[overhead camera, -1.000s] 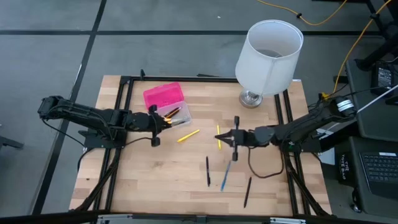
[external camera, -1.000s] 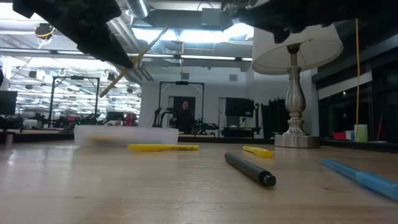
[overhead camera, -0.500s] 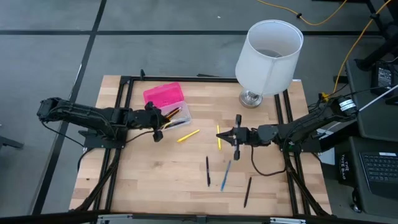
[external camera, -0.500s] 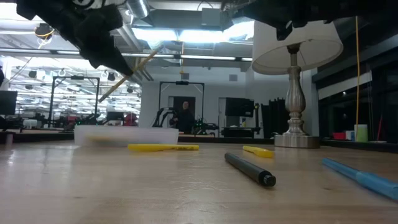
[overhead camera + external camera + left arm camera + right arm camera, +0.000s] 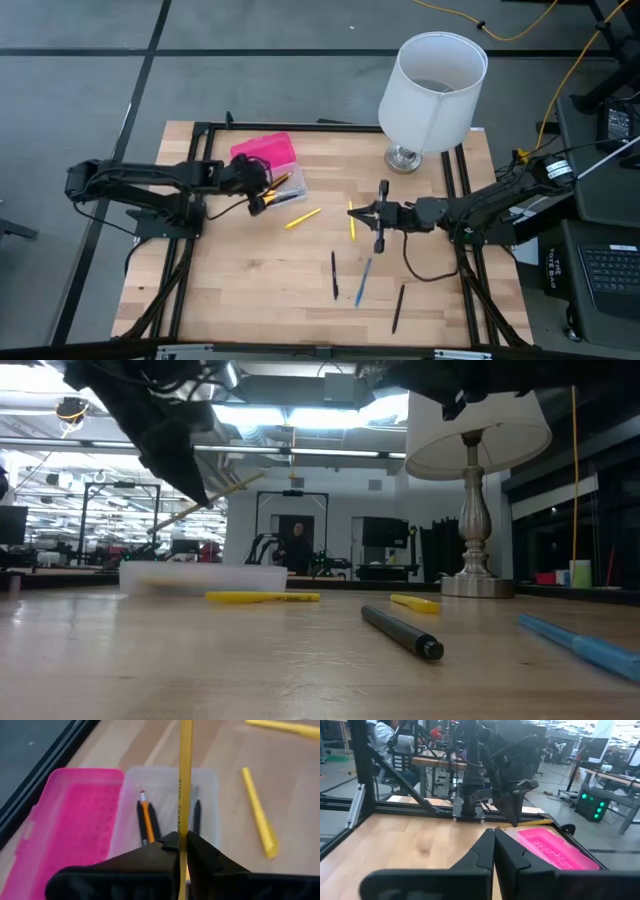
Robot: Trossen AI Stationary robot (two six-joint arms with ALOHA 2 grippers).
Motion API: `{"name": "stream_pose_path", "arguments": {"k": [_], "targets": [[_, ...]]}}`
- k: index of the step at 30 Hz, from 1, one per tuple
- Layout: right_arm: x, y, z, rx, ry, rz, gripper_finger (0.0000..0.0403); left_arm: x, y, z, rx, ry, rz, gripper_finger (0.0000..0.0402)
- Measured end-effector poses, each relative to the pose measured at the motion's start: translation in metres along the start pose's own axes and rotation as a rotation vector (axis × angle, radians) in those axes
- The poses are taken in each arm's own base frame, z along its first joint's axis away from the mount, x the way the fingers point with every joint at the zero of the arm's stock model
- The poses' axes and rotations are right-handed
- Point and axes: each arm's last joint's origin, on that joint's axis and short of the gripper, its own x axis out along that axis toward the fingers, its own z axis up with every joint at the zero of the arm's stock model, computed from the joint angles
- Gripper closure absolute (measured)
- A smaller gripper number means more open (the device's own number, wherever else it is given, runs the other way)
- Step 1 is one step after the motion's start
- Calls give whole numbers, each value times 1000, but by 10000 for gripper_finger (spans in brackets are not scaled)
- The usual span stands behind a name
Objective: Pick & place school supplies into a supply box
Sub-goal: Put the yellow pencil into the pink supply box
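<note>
My left gripper is going to put the yellow pencil down in the clear base (image 5: 274,177) (image 5: 128,832), between the dark pens and the pink lid.
My left gripper (image 5: 262,196) is shut on a yellow pencil (image 5: 185,780) and hovers over the supply box, a case with a pink lid (image 5: 262,152) and a clear base (image 5: 165,795). An orange pencil (image 5: 146,817) and dark pens lie in the base. In the low view the pencil (image 5: 235,486) slants above the box (image 5: 200,576). My right gripper (image 5: 362,213) is shut on nothing, level, above the table's middle. Loose supplies lie flat on the wood: two yellow markers (image 5: 302,217) (image 5: 351,220), a blue pen (image 5: 362,283) and two black pens (image 5: 334,275) (image 5: 398,308). My left gripper pinches the yellow pencil between its two fingers, about halfway along its shaft (image 5: 183,829). The fingers (image 5: 205,852) slant down from the table's left. The pencil is lifted clear and tilted, with one end higher, above the box's clear base.
A large white lamp (image 5: 432,85) stands at the far right on a metal foot (image 5: 476,582). Black frame rails (image 5: 195,190) run along the table's left and right sides. A person sits in the room beyond (image 5: 382,737). Bare wood shows at the near left (image 5: 240,290).
My left gripper has swung toward the table's far edge and tipped further down, carrying the yellow pencil over the box's clear base. The pencil stays clamped and lies flatter than before.
</note>
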Motion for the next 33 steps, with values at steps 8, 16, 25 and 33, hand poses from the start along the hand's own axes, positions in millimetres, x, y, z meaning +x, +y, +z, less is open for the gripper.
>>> {"name": "stream_pose_path", "arguments": {"k": [8, 16, 25, 33], "targets": [[1, -2, 0, 0, 2, -7, 391, 23, 18, 8, 34, 106, 35, 393], [1, -2, -1, -4, 4, -7, 391, 44, 30, 5, 95, 192, 77, 392], [1, -2, -1, -9, 5, -7, 391, 62, 28, 3, 148, 231, 109, 391], [1, -2, -1, -18, 8, -6, 391, 75, 26, -2, 161, 289, 108, 389]]}}
